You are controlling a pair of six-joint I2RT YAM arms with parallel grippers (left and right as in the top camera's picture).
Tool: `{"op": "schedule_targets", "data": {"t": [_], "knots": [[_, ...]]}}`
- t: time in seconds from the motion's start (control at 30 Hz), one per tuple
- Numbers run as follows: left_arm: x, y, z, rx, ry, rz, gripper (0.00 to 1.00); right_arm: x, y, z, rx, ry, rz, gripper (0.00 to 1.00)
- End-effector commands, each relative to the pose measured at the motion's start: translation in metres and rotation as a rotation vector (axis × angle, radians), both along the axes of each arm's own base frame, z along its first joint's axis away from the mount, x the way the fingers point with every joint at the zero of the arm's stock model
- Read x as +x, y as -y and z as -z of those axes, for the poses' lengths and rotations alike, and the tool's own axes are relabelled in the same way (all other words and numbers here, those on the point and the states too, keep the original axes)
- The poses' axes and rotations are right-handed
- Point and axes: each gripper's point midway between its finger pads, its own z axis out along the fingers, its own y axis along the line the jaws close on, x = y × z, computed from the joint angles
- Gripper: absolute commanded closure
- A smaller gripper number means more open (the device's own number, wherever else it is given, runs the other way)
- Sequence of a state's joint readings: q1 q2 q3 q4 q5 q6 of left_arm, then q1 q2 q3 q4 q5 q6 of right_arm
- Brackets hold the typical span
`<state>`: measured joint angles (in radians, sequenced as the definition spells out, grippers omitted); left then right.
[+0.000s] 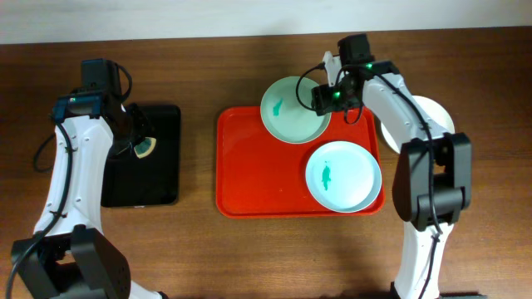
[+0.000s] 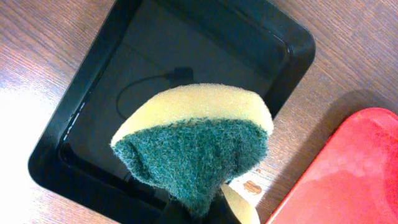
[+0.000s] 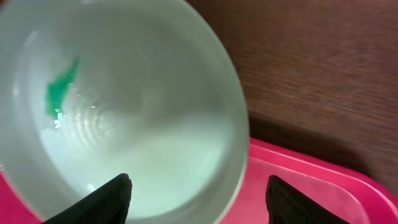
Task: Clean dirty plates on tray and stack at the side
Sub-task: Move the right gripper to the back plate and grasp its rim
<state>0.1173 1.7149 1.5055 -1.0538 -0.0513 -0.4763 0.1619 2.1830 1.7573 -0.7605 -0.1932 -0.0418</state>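
The mint green plate juts past the red tray's back edge, so next my right gripper takes the plate's rim (image 3: 232,180), pulls it inside and steadies it for wiping.
The mint green plate (image 1: 293,110) with a teal smear lies at the back of the red tray (image 1: 249,166). The pale blue plate (image 1: 343,176), also smeared, lies at the tray's front right. The white plate (image 1: 439,116) sits on the table right of the tray, partly hidden by my right arm. My right gripper (image 1: 332,96) is open, straddling the mint plate's right rim (image 3: 155,112), with one finger over the plate and one over the tray (image 3: 298,186). My left gripper (image 1: 138,144) is shut on a yellow and green sponge (image 2: 193,146) over the black tray.
The narrower black tray (image 1: 158,178) lies left of the red tray, and it fills the left wrist view (image 2: 186,56). A corner of the red tray (image 2: 348,174) shows there too. Bare wood table surrounds both trays.
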Motion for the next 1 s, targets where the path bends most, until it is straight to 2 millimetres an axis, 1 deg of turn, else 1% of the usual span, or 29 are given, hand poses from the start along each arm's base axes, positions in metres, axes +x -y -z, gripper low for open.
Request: {"op": "schedule_targets", "data": {"t": [0.0, 0.1, 0.17, 0.2, 0.3, 0.47, 0.5, 0.57, 0.67, 0.73, 0.83, 0.97], "knots": [[0.000, 0.000, -0.003, -0.008, 0.011, -0.009, 1.00, 0.000, 0.000, 0.017, -0.030, -0.019, -0.005, 0.30], [0.000, 0.000, -0.003, -0.008, 0.011, -0.009, 1.00, -0.001, 0.000, 0.025, -0.032, -0.034, -0.005, 0.31], [0.000, 0.000, -0.003, -0.008, 0.011, -0.009, 1.00, -0.002, 0.000, 0.029, -0.032, -0.044, -0.001, 0.38], [0.000, 0.000, -0.003, -0.008, 0.011, -0.009, 1.00, -0.002, 0.000, 0.031, -0.033, -0.048, -0.001, 0.40], [0.000, 0.000, -0.003, -0.008, 0.011, -0.009, 1.00, -0.003, 0.000, 0.032, -0.032, -0.052, -0.002, 0.50], [0.000, 0.000, -0.003, -0.008, 0.011, -0.009, 1.00, -0.002, 0.000, 0.037, -0.034, -0.057, -0.002, 0.51], [0.000, 0.000, -0.003, -0.008, 0.011, -0.009, 1.00, -0.002, 0.000, 0.039, -0.034, -0.060, -0.002, 0.57], [0.000, 0.000, -0.003, -0.008, 0.011, -0.009, 1.00, -0.003, 0.000, 0.040, -0.023, -0.070, 0.029, 0.71], [0.000, 0.000, -0.003, -0.008, 0.012, -0.009, 1.00, -0.004, -0.006, 0.039, 0.009, -0.077, 0.027, 0.96], [0.001, 0.000, -0.003, -0.008, 0.014, -0.009, 1.00, -0.007, -0.013, 0.037, 0.052, -0.089, 0.010, 0.96], [0.001, 0.000, -0.003, -0.008, 0.014, -0.008, 1.00, -0.015, -0.033, 0.029, 0.164, -0.118, -0.033, 0.96], [0.002, 0.007, -0.003, -0.009, 0.016, 0.016, 1.00, -0.037, -0.064, 0.018, 0.291, -0.190, -0.101, 0.96]]}}
